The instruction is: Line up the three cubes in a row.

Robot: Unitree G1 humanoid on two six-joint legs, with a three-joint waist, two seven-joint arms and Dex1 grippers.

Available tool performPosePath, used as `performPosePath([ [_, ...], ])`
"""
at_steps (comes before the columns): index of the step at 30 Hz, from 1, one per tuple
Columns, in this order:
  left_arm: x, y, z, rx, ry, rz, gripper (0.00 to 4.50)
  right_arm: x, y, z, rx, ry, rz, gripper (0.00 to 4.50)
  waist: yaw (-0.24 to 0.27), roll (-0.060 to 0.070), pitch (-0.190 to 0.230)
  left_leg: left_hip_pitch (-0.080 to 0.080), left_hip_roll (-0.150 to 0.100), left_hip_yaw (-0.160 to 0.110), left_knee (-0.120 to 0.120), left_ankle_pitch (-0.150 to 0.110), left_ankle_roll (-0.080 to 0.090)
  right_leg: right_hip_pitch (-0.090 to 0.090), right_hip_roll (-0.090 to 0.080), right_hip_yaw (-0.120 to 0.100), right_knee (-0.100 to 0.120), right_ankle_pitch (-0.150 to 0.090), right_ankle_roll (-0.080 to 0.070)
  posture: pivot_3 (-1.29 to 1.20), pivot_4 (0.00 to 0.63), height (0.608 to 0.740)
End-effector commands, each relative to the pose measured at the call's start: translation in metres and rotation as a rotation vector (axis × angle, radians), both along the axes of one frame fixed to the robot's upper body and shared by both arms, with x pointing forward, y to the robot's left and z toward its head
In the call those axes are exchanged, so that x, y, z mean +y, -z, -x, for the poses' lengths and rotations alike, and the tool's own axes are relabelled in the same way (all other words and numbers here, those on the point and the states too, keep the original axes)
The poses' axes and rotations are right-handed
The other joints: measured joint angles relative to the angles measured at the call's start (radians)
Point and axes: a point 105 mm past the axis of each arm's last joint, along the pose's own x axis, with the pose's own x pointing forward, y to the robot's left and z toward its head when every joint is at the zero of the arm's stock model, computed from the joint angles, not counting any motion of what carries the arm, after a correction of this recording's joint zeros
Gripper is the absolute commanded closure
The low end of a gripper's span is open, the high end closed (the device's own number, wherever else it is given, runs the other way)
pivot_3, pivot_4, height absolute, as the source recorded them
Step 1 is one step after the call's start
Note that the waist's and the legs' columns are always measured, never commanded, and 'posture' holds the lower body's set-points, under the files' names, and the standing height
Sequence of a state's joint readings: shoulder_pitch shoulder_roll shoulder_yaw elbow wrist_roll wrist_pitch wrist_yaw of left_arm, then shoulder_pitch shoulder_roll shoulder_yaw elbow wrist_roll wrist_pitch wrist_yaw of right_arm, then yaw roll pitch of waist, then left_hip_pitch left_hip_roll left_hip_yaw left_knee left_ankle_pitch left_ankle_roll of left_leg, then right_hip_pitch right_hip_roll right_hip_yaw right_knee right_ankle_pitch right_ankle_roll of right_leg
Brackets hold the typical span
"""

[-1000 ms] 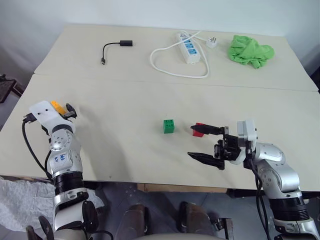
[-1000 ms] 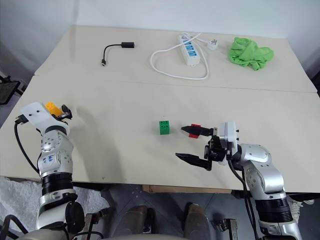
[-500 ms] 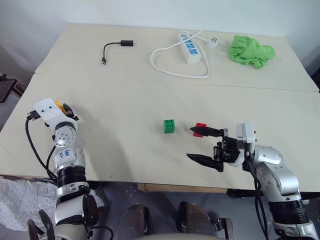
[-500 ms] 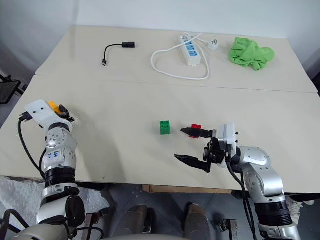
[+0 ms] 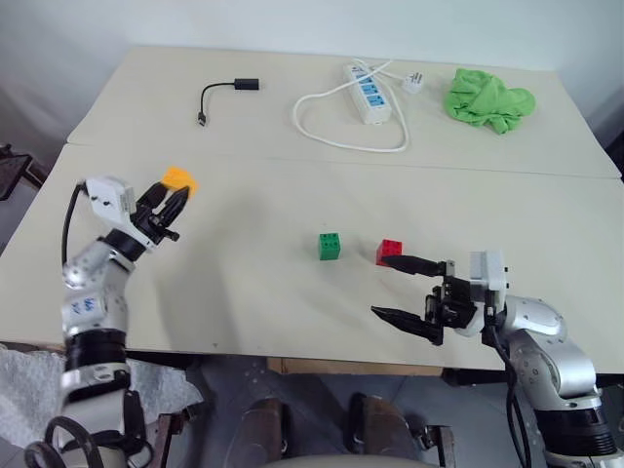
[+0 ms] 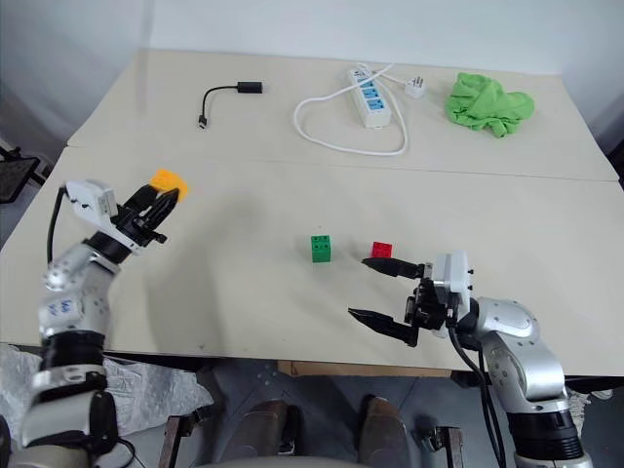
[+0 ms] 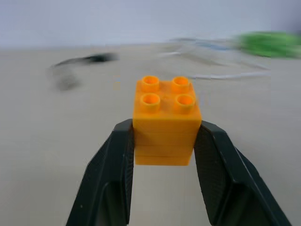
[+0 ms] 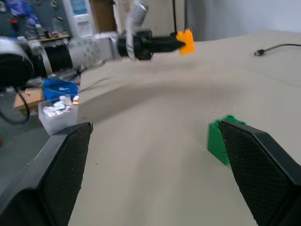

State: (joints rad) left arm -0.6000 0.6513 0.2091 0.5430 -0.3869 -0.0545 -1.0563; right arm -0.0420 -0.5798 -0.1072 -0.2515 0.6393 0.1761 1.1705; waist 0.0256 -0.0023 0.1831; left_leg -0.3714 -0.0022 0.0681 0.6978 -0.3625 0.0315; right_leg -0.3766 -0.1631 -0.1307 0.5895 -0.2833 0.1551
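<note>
Next, I release the orange-yellow cube with my left gripper beside the green cube (image 5: 277, 246), away from the red cube.
My left gripper (image 5: 175, 192) is shut on the orange-yellow cube (image 5: 177, 178) and holds it above the table's left side, studs up, fingers level and pointing toward the middle. In the left wrist view the orange-yellow cube (image 7: 165, 120) sits clamped between both black fingers (image 7: 115, 160). The green cube (image 5: 330, 246) and the red cube (image 5: 390, 252) rest side by side at the table's centre, a small gap between them. My right gripper (image 5: 380, 287) stands open near the front edge, its upper finger just short of the red cube. The right wrist view shows the green cube (image 8: 225, 141) and the orange-yellow cube (image 8: 186, 41).
At the back lie a white power strip (image 5: 369, 93) with its looped cable, a black adapter cable (image 5: 229, 91) and a bright green cloth (image 5: 487, 97). A seam (image 5: 292, 161) crosses the table between the back and front halves.
My left gripper closed on the orange-yellow cube, lifted it and swung to the right, turning toward the table's middle. My right gripper drew back slightly from the red cube, still open.
</note>
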Motion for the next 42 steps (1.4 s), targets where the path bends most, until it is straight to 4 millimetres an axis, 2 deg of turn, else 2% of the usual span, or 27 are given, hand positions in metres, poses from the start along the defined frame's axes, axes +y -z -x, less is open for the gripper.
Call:
performPosePath([
  [1, -0.025, 0.011, 0.012, 0.051, 0.332, -0.238, 3.05, -0.008, -0.012, 0.003, -0.048, 0.011, 0.007, 0.0, 0.0, 0.0, 0.0, 0.0, 0.0, 0.0, 0.0, 0.0, 0.0, 0.0, 0.0, 0.0, 0.0, 0.0, 0.0, 0.0, 0.15, 0.74],
  [6, -0.061, 0.027, 0.004, 0.096, 0.551, -0.333, 3.05, -0.016, -0.016, 0.003, -0.064, 0.043, 0.023, 0.0, -0.002, 0.0, 0.0, 0.0, 0.0, 0.001, -0.001, 0.0, 0.0, 0.0, 0.0, 0.0, 0.0, 0.0, 0.0, 0.0, 0.15, 0.74],
  [8, -0.075, 0.031, 0.002, 0.11, 0.6, -0.344, 3.05, -0.017, -0.018, 0.006, -0.068, 0.057, 0.023, 0.0, -0.002, 0.0, 0.0, 0.0, 0.0, 0.001, -0.001, 0.0, 0.001, -0.001, 0.0, -0.001, 0.0, 0.0, 0.0, 0.0, 0.15, 0.74],
  [11, -0.084, 0.034, -0.001, 0.119, 0.622, -0.349, 3.05, -0.019, -0.018, 0.009, -0.069, 0.074, 0.026, 0.0, -0.004, -0.001, 0.001, -0.001, 0.0, 0.001, -0.001, 0.0, 0.001, -0.001, 0.0, -0.002, 0.0, 0.0, 0.0, 0.0, 0.15, 0.74],
  [17, -0.089, 0.046, -0.005, 0.163, 0.602, -0.368, 3.05, -0.026, -0.02, 0.015, -0.076, 0.128, 0.034, 0.0, -0.002, -0.001, 0.001, -0.001, 0.0, 0.001, 0.0, 0.0, 0.002, -0.002, 0.0, -0.002, 0.0, 0.0, 0.0, 0.0, 0.15, 0.74],
  [26, -0.075, 0.05, -0.011, 0.207, 0.518, -0.407, 3.05, -0.047, -0.016, 0.025, -0.03, 0.205, 0.055, 0.0, -0.001, -0.001, 0.001, -0.001, 0.0, 0.001, 0.0, 0.0, 0.002, -0.001, 0.0, -0.002, 0.001, 0.0, 0.0, 0.0, 0.15, 0.74],
  [30, -0.073, 0.05, -0.013, 0.22, 0.491, -0.415, 3.05, -0.048, -0.015, 0.027, -0.021, 0.202, 0.064, 0.0, -0.003, -0.001, 0.001, 0.0, 0.001, 0.001, 0.001, 0.0, 0.002, -0.001, 0.0, -0.001, 0.001, 0.0, 0.0, 0.0, 0.15, 0.74],
  [33, -0.072, 0.05, -0.016, 0.217, 0.466, -0.417, 2.0, -0.048, -0.016, 0.028, -0.018, 0.196, 0.067, 0.0, -0.002, -0.001, 0.001, 0.0, 0.001, 0.0, 0.001, 0.0, 0.002, -0.001, 0.0, -0.001, 0.002, 0.0, 0.0, 0.0, 0.15, 0.74],
  [39, -0.072, 0.052, -0.015, 0.204, 0.459, -0.389, 0.24, -0.047, -0.016, 0.027, -0.015, 0.185, 0.068, 0.0, 0.001, -0.001, 0.001, -0.001, 0.001, 0.0, 0.001, 0.0, 0.003, -0.001, 0.0, -0.001, 0.001, 0.0, 0.0, 0.0, 0.15, 0.74],
  [40, -0.072, 0.054, -0.014, 0.207, 0.465, -0.391, 0.02, -0.046, -0.017, 0.027, -0.015, 0.183, 0.068, 0.0, 0.001, -0.001, 0.001, -0.001, 0.001, 0.0, 0.001, 0.0, 0.003, -0.001, 0.0, -0.001, 0.001, 0.0, 0.0, 0.0, 0.15, 0.74],
  [42, -0.072, 0.057, -0.013, 0.209, 0.463, -0.393, 0.02, -0.045, -0.017, 0.026, -0.016, 0.179, 0.066, 0.0, 0.0, -0.001, 0.001, -0.001, 0.0, 0.0, 0.001, 0.0, 0.003, -0.001, -0.001, -0.001, 0.001, 0.0, 0.0, 0.0, 0.15, 0.74],
])
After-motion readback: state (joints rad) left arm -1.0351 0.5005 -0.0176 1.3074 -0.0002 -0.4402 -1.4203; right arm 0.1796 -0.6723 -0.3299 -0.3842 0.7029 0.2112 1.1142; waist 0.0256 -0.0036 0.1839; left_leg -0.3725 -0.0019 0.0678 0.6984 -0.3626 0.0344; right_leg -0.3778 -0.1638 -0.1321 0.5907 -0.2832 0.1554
